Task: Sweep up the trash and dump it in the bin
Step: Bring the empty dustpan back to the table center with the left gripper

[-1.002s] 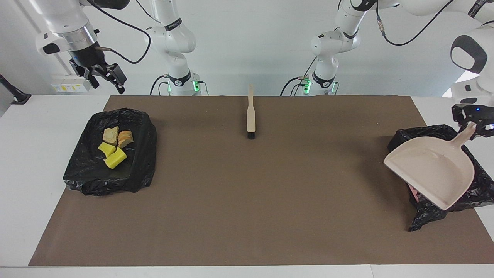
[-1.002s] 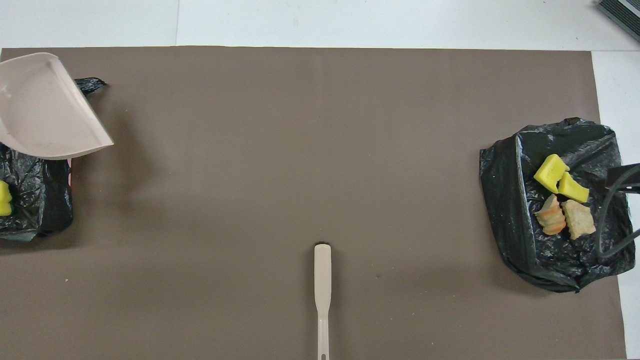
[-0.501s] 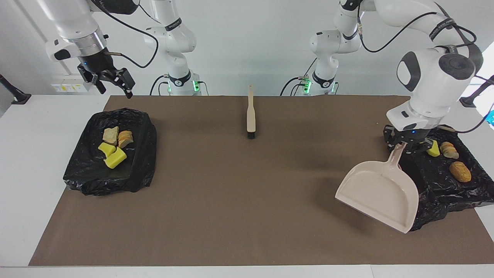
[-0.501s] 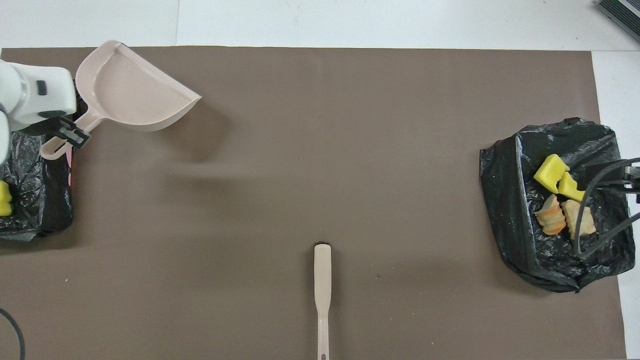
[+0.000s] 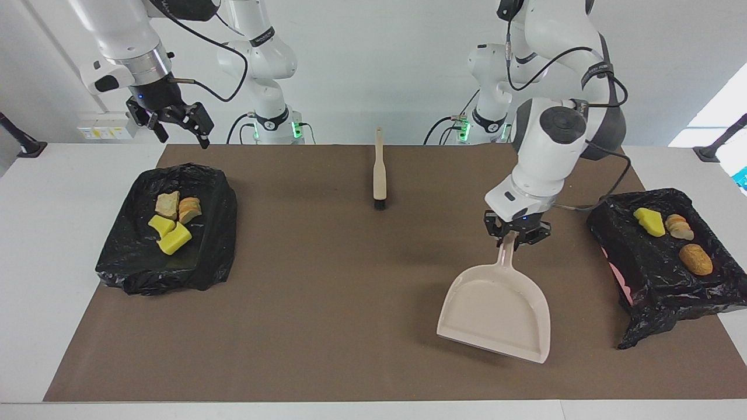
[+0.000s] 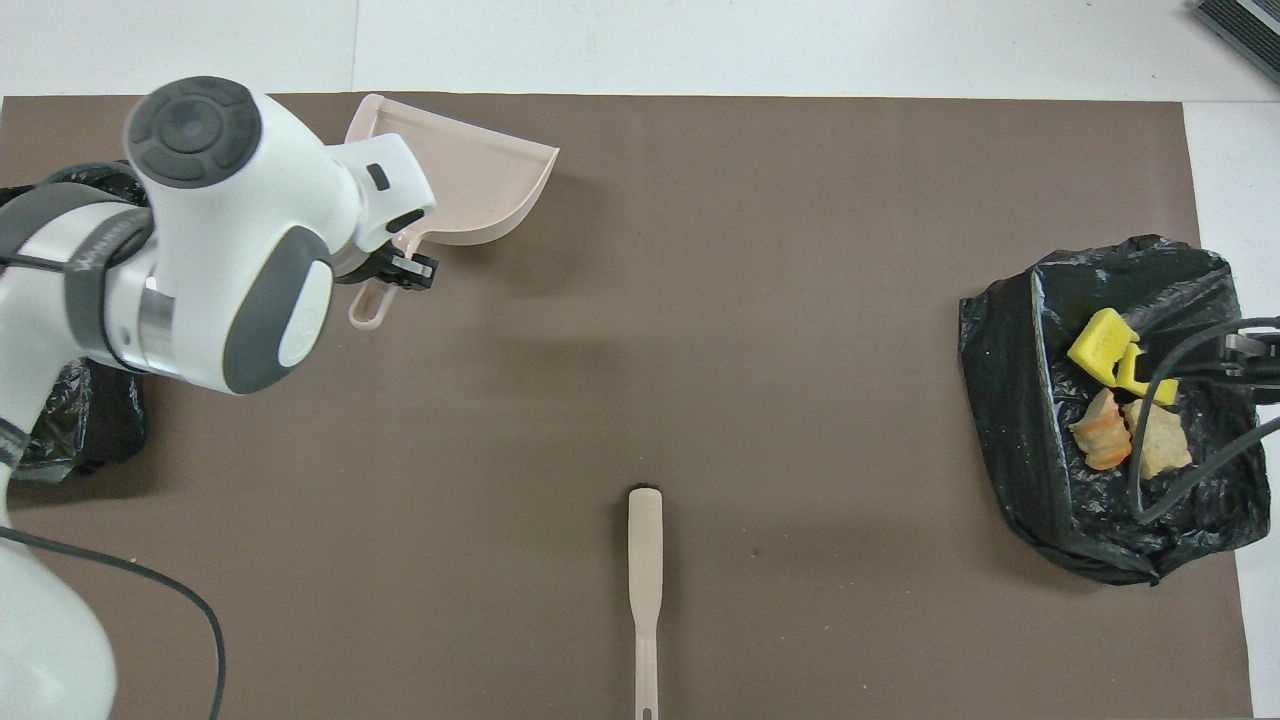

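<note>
Next, my left gripper sets the beige dustpan down and lets go of it on the brown mat straight (image 6: 637, 245) beyond the bristles of the beige brush.
My left gripper (image 5: 517, 235) is shut on the handle of the beige dustpan (image 5: 496, 309), which hangs tilted low over the brown mat; the pan also shows in the overhead view (image 6: 470, 190). The pan is empty. Trash lies in two black-bagged bins. The bin at the left arm's end (image 5: 648, 291) holds a yellow piece (image 5: 649, 221), a pale lump (image 5: 679, 226) and a brown nugget (image 5: 695, 259). The bin at the right arm's end (image 5: 216, 233) holds yellow pieces (image 5: 169, 236) and beige lumps (image 5: 167, 204). My right gripper (image 5: 178, 131) is open, up near that bin.
The beige brush (image 5: 379, 172) lies on the mat (image 5: 350, 291) between the arm bases, bristles pointing away from the robots. In the overhead view my left arm covers most of the bin at its end of the table.
My left arm has swung the dustpan off the bin at its end toward the middle of the mat, uncovering the trash there. My right gripper has drifted slightly toward the middle.
</note>
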{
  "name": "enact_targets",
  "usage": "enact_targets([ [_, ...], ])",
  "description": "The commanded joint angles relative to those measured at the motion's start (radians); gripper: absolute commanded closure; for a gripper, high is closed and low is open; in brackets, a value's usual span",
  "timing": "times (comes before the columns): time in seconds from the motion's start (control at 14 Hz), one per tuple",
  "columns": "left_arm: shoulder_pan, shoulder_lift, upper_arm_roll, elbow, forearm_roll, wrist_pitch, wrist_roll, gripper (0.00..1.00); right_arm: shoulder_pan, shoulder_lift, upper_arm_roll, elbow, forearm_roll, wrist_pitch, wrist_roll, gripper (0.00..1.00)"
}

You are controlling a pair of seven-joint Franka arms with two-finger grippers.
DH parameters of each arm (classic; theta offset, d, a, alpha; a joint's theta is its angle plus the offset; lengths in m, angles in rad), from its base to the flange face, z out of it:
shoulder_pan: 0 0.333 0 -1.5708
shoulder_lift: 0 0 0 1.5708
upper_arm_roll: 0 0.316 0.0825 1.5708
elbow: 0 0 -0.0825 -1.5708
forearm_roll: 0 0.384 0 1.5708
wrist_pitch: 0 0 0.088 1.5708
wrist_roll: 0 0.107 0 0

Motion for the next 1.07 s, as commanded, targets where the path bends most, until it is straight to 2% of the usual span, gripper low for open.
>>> enact_targets([
  [0.0, -0.099, 0.036, 0.023, 0.001, -0.048, 0.071, -0.176, 1.00, 0.030, 0.000, -0.006, -0.002, 0.008, -0.003, -0.017, 0.00],
  [0.07, -0.146, 0.051, 0.025, -0.001, -0.091, 0.108, -0.247, 1.00, 0.041, 0.000, -0.006, -0.004, -0.003, -0.005, -0.017, 0.00],
  [0.29, -0.240, 0.097, 0.025, 0.011, -0.100, 0.152, -0.376, 1.00, 0.067, 0.001, -0.023, -0.004, -0.004, -0.025, -0.015, 0.00],
  [0.36, -0.249, 0.102, 0.025, 0.011, -0.099, 0.160, -0.383, 1.00, 0.096, 0.001, -0.053, -0.004, -0.006, -0.025, -0.015, 0.00],
  [0.43, -0.252, 0.135, 0.025, 0.037, -0.096, 0.165, -0.398, 1.00, 0.119, 0.001, -0.072, -0.004, -0.006, -0.025, -0.015, 0.00],
  [0.5, -0.286, 0.215, 0.026, 0.113, -0.088, 0.163, -0.453, 1.00, 0.124, 0.001, -0.080, -0.004, -0.006, -0.025, -0.017, 0.00],
  [0.57, -0.309, 0.263, 0.032, 0.164, -0.086, 0.166, -0.513, 1.00, 0.136, 0.001, -0.086, -0.004, -0.006, -0.025, -0.017, 0.00],
  [0.79, -0.311, 0.260, 0.032, 0.162, -0.085, 0.160, -0.522, 1.00, 0.169, 0.000, -0.121, -0.002, -0.004, -0.025, -0.018, 0.00],
  [0.86, -0.314, 0.257, 0.032, 0.160, -0.091, 0.156, -0.528, 0.98, 0.167, 0.000, -0.121, -0.002, -0.004, -0.025, -0.017, 0.00],
  [1.0, -0.314, 0.257, 0.032, 0.146, -0.096, 0.165, -0.530, 0.70, 0.166, -0.002, -0.115, 0.002, 0.013, -0.023, -0.020, 0.00],
])
